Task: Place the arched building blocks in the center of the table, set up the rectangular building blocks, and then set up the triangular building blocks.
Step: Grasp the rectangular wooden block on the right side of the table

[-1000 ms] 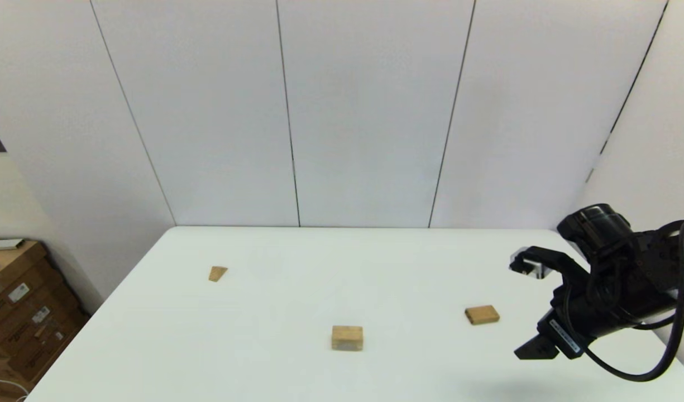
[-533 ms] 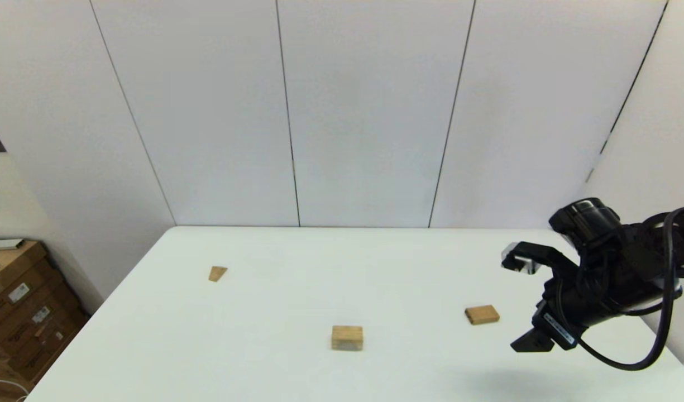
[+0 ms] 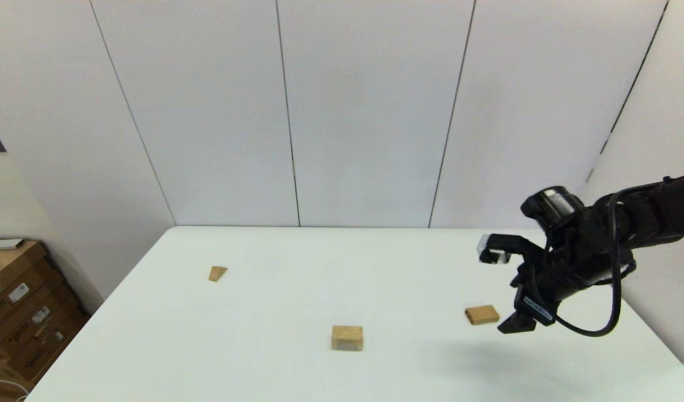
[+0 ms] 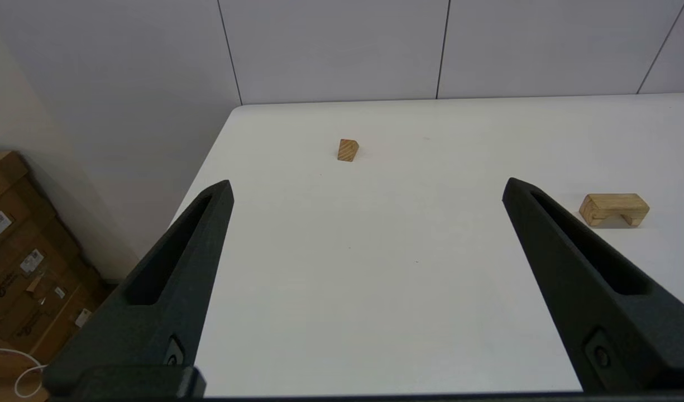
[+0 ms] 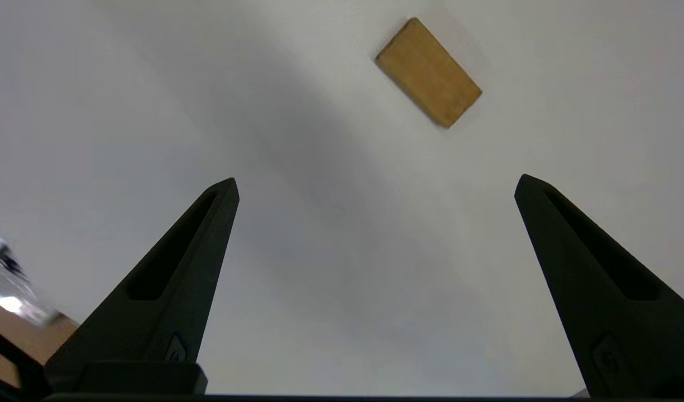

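Observation:
The rectangular slab is next for my right gripper, which should close around the slab's middle [image 3: 482, 314] [image 5: 430, 73], with fingers on the slab's long sides.
On the white table [image 3: 263, 363] the arched block [image 3: 347, 338] rests near the middle front; its hollow faces down in the left wrist view [image 4: 614, 209]. The flat rectangular slab [image 3: 482, 314] lies to its right, and it also shows in the right wrist view [image 5: 429, 72]. Far left sits the small triangular wedge [image 3: 218, 273], seen too from the left wrist [image 4: 347, 149]. My right gripper [image 3: 503, 287] hovers open just right of the slab and above the table, holding nothing [image 5: 375, 181]. My left gripper [image 4: 367, 183] is open and empty, held back near the table's front left, outside the head view.
Cardboard boxes [image 3: 18, 312] stand on the floor past the table's left edge. A panelled white wall [image 3: 342, 111] closes the far side. The table's right edge runs close under my right arm.
My right arm has swung left and farther out over the table, bringing its open gripper close to the rectangular slab. The blocks have not moved.

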You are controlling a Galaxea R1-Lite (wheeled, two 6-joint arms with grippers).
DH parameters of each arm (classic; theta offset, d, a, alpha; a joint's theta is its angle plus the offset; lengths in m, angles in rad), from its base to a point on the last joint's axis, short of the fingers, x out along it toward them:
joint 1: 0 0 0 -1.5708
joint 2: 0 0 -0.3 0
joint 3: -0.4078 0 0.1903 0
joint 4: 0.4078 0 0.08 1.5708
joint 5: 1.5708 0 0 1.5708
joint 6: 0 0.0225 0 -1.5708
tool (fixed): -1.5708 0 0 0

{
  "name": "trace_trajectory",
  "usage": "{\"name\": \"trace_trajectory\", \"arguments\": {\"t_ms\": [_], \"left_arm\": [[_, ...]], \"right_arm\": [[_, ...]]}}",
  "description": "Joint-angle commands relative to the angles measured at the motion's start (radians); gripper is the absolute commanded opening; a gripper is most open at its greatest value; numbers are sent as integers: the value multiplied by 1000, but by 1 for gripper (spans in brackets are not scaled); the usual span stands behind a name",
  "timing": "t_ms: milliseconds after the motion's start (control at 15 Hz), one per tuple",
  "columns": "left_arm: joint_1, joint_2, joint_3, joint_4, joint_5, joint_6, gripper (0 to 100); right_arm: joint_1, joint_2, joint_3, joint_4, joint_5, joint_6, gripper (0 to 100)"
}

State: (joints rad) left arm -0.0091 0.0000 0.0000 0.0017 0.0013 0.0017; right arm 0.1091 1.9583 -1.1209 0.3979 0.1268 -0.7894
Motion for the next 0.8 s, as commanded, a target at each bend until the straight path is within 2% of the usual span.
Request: {"name": "trace_trajectory", "arguments": {"t_ms": [67, 133, 267, 333, 467, 667, 800], "left_arm": [[0, 2, 0, 0, 0, 0, 100], [0, 2, 0, 0, 0, 0, 100], [0, 2, 0, 0, 0, 0, 100], [0, 2, 0, 0, -1, 0, 100], [0, 2, 0, 0, 0, 0, 100], [0, 2, 0, 0, 0, 0, 100], [0, 2, 0, 0, 0, 0, 100]], "right_arm": [[3, 76, -56, 38, -1, -90, 100], [3, 93, -77, 58, 1, -129, 100], [1, 146, -169, 176, 2, -220, 100], [3, 174, -218, 236, 4, -237, 100], [12, 231, -301, 305, 5, -263, 100], [18, 297, -356, 314, 1, -332, 100], [18, 353, -401, 312, 2, -338, 100]]}}
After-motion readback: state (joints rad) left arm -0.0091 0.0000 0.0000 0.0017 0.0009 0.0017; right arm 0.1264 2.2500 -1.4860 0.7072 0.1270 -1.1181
